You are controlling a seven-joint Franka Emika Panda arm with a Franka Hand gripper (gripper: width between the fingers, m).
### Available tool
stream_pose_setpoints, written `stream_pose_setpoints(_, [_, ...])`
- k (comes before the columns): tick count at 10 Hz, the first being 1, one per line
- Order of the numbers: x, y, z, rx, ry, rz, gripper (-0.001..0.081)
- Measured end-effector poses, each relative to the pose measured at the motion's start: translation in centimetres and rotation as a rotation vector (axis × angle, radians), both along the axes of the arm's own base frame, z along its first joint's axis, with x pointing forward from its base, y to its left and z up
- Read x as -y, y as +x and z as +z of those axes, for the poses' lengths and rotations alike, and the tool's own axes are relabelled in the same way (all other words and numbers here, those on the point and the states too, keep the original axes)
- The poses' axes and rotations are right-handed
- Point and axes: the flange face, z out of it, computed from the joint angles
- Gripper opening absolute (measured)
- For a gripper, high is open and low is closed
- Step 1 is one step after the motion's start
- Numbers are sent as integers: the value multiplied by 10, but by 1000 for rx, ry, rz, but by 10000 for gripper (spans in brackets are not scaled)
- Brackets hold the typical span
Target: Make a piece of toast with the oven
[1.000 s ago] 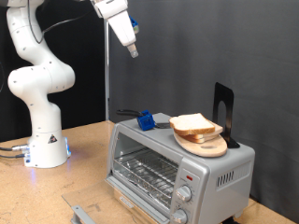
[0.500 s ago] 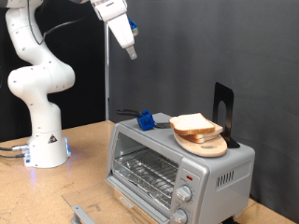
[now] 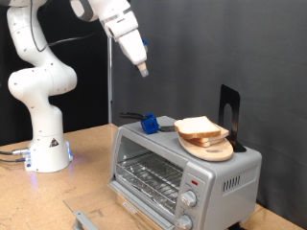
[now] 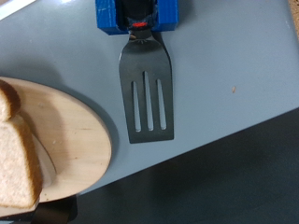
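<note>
The robot's gripper should close on the blue holder (image 3: 150, 124) (image 4: 137, 16) of the dark slotted spatula that lies on top of the oven, beside the plate.
The piece of toast (image 3: 201, 127) lies on a round light-wood plate (image 3: 213, 149) on top of the silver oven (image 3: 225, 177). The oven's wire rack (image 3: 149, 176) shows at its front, with two knobs (image 3: 192, 199) on the right panel. My gripper (image 3: 142, 67) hangs high above the oven's left end, tilted, with nothing seen in it. In the wrist view the toast (image 4: 17, 154) and the plate (image 4: 75, 140) lie at one edge, beside a dark slotted spatula (image 4: 145, 93) with a blue holder (image 4: 135, 14). The fingers do not show there.
The blue holder (image 3: 149, 123) and the spatula's handle rest on the oven top's left end. A black upright stand (image 3: 228, 115) is behind the plate. The robot's white base (image 3: 43, 144) stands on the wooden table at the exterior view's left. A grey flap (image 3: 91, 215) lies before the oven.
The gripper has come down and moved a little towards the exterior view's right, closer to the oven top. The toast, plate and oven have not moved.
</note>
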Motion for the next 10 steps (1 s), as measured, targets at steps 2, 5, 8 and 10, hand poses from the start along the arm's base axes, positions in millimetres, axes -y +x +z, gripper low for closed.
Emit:
stream_pose_setpoints(2, [0,-2,-19,-15,20,-18,682])
stream_pose_setpoints(5, [1,-2,-49,-45,42,-71,682])
stream_pose_setpoints(8, [-4,3,-79,-39,23,-102,682])
stream_pose_setpoints(10, [-13,6,-95,-23,14,-100,682])
